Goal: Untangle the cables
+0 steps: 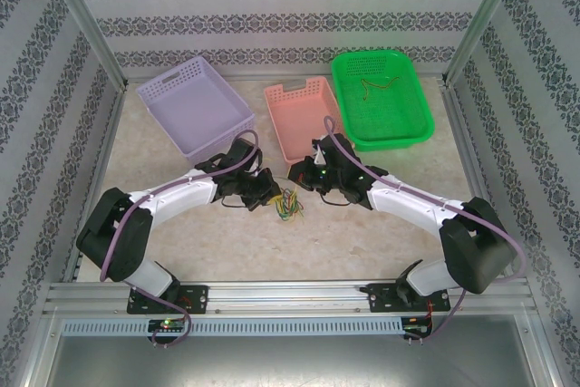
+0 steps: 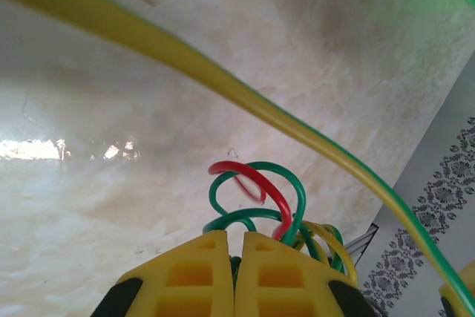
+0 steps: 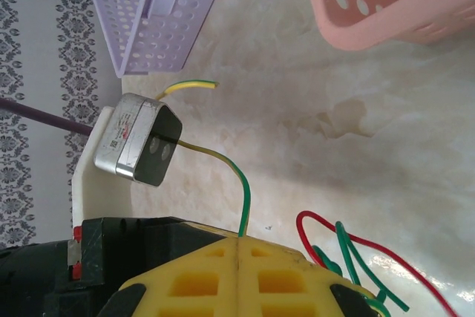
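The yellow-green wire runs behind the camera box of my left gripper, so next my right gripper lets go of it and grabs the tangle (image 1: 289,206), while my left gripper backs out of the way.
The cables (image 1: 290,204) hang from my left gripper as a small tangle of green, yellow and red wires above the table, between both grippers. My left gripper (image 2: 234,237) is shut on the tangle's green wire, and red and green loops (image 2: 256,191) rise just past its fingertips. A yellow-green wire (image 2: 223,83) curves loosely across the left wrist view. My right gripper (image 3: 239,239) is shut on that yellow-green wire (image 3: 245,191), which passes behind the left wrist's camera box (image 3: 141,139). From above, the left gripper (image 1: 270,189) and right gripper (image 1: 299,172) sit close together beside the tangle.
A lilac basket (image 1: 195,106), a pink basket (image 1: 304,120) and a green basket (image 1: 412,111) stand at the back. The green basket has a few thin wires (image 1: 379,84) in it. Patterned walls close in the table on three sides.
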You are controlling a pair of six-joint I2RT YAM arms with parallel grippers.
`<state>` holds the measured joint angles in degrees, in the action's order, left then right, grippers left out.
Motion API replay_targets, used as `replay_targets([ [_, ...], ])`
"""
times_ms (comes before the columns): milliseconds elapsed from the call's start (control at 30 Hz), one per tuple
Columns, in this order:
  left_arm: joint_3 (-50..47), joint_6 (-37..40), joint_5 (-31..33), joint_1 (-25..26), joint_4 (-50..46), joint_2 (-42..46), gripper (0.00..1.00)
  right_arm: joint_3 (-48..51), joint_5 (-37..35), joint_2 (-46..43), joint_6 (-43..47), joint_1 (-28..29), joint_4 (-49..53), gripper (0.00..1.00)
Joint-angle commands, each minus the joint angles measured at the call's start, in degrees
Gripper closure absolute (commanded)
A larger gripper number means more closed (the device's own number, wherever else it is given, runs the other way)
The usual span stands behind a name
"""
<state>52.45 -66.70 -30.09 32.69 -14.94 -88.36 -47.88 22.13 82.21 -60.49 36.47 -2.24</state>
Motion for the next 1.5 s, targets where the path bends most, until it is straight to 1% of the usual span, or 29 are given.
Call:
replay_targets([
  [0,1.82,1.93,4.17,0.65,-4.45,2.65,1.00,1.33,0.72,-2.28,-0.50,-1.11,-0.42,1.00],
  [67,3.11,3.98,6.20,0.62,-8.61,3.90,1.00,1.39,0.87,-2.63,0.66,-1.40,1.31,1.00],
  [167,5.00,6.92,5.92,0.70,-12.23,4.00,1.00,0.15,3.36,-0.84,3.42,-1.45,5.76,0.99],
  [233,6.09,8.80,4.84,0.62,-13.87,3.55,1.00,-1.23,6.56,1.35,5.10,-1.16,8.13,0.83],
  [333,8.41,12.01,4.25,0.62,-17.35,2.34,1.00,-1.44,7.38,1.37,6.06,-0.31,9.22,0.64],
  [433,10.27,14.79,4.47,0.62,-20.27,1.74,1.00,-1.34,5.66,-0.73,7.13,0.01,10.15,0.54],
  [500,11.00,15.94,4.69,0.67,-21.70,1.36,1.00,-1.34,4.65,-2.00,7.53,0.01,10.44,0.51],
  [567,11.36,16.56,4.47,0.62,-22.24,0.92,1.00,-1.63,4.46,-2.36,7.44,0.18,10.63,0.49],
  [633,11.45,16.70,4.43,0.63,-22.13,0.73,1.00,-2.18,5.12,-1.37,6.60,0.44,10.75,0.50],
  [700,11.61,16.56,4.76,0.63,-22.11,0.67,1.00,-2.39,5.73,-0.04,4.59,0.99,10.21,0.53],
  [800,12.15,16.42,5.76,0.63,-22.37,0.40,1.00,-2.40,6.30,1.34,0.64,1.85,11.33,0.53],
  [1000,13.99,17.02,8.98,0.71,-23.58,0.37,1.00,-2.55,4.65,-1.02,-6.02,1.17,16.90,0.43],
  [1167,14.97,17.93,11.27,1.52,-21.77,1.12,1.00,-4.52,5.62,-0.61,-17.42,1.86,15.54,0.35],
  [1300,15.02,17.82,12.94,1.92,-19.80,2.29,1.00,-8.68,6.06,1.95,-21.09,2.45,16.94,0.32],
  [1400,14.80,17.56,14.67,2.19,-18.54,4.06,1.00,-6.90,5.69,2.58,-27.05,2.62,14.68,0.34],
  [1467,14.79,17.48,15.52,2.29,-17.89,4.98,1.00,-6.37,5.29,3.07,-29.15,3.14,13.71,0.34],
])
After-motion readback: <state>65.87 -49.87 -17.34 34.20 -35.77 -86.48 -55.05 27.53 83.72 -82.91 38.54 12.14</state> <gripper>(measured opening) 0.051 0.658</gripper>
